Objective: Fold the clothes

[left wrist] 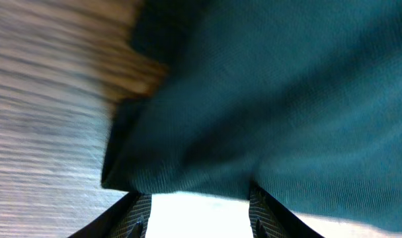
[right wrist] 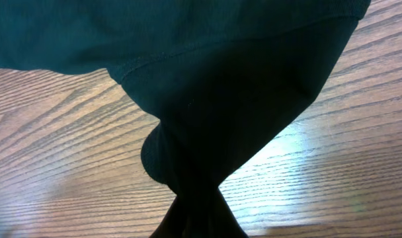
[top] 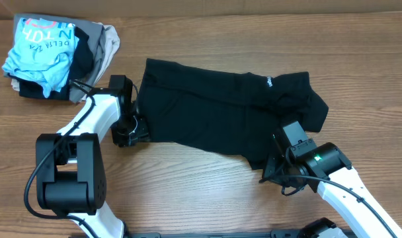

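My right gripper will release the black garment's corner on the garment's own fabric [top: 289, 108], just in front of the white lettering.
The black garment [top: 207, 112] lies spread across the middle of the wooden table, with small white lettering [top: 269, 82] near its upper right. My left gripper [top: 130, 129] is at the garment's left edge. In the left wrist view its fingers [left wrist: 198, 196] stand partly open, with the fabric [left wrist: 267, 99] lying over the fingertips. My right gripper [top: 275, 166] is at the garment's lower right corner. In the right wrist view its jaws [right wrist: 198, 225] are shut on a bunched fold of the fabric [right wrist: 241, 86], which is drawn up slightly off the table.
A pile of other clothes sits at the far left corner: a light-blue T-shirt [top: 42, 49] on top of beige and grey garments [top: 105, 43]. Bare wooden table [top: 201, 192] lies in front of the black garment.
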Robot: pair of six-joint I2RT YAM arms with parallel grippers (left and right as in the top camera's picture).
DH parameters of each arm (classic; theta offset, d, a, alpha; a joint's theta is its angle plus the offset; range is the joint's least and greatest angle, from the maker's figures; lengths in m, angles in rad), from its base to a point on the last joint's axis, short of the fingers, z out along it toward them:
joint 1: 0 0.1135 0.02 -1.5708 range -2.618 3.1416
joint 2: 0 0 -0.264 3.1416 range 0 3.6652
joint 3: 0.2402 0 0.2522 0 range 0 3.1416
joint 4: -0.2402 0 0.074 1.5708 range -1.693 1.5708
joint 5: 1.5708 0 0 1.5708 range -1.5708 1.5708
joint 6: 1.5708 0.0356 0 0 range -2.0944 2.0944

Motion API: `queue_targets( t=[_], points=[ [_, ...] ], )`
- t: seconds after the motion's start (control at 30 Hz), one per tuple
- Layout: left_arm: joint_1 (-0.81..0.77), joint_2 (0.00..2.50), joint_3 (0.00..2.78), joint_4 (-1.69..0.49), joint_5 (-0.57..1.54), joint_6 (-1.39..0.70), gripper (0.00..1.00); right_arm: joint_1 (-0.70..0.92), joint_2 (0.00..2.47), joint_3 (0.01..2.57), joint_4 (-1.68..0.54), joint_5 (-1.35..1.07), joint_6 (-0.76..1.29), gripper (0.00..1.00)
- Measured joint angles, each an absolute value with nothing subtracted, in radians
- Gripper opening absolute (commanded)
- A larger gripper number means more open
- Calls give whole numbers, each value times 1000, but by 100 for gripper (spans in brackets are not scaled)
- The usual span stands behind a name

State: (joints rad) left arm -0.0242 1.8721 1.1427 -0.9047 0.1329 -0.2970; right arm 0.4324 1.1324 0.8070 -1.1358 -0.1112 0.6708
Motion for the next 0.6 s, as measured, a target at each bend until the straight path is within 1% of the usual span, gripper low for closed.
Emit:
queue_targets(
  t=[0.27,0.37,0.4,0.43,0.47,0.5,0.6],
  points=[
    [-24,1872,1139,-863,19,-367,53,432,1132,807,-1137,-111,666,4],
    [-24,1872,1139,-851,-17,-376,50,432,1132,807,-1136,-111,665,4],
    [-24,1872,1139,-843,-24,-379,48,433,1132,807,-1134,-111,665,4],
    [-24,1872,1139,-836,-31,-383,39,433,1132,807,-1132,-111,664,4],
    [-24,1872,1139,-829,-36,-386,24,432,1132,807,-1127,-111,664,4],
    [-24,1872,1139,-821,-41,-392,5,432,1132,807,-1125,-111,664,4],
    [-24,1872,1139,-814,-48,-390,4,432,1132,807,-1124,-111,661,4]
  ],
)
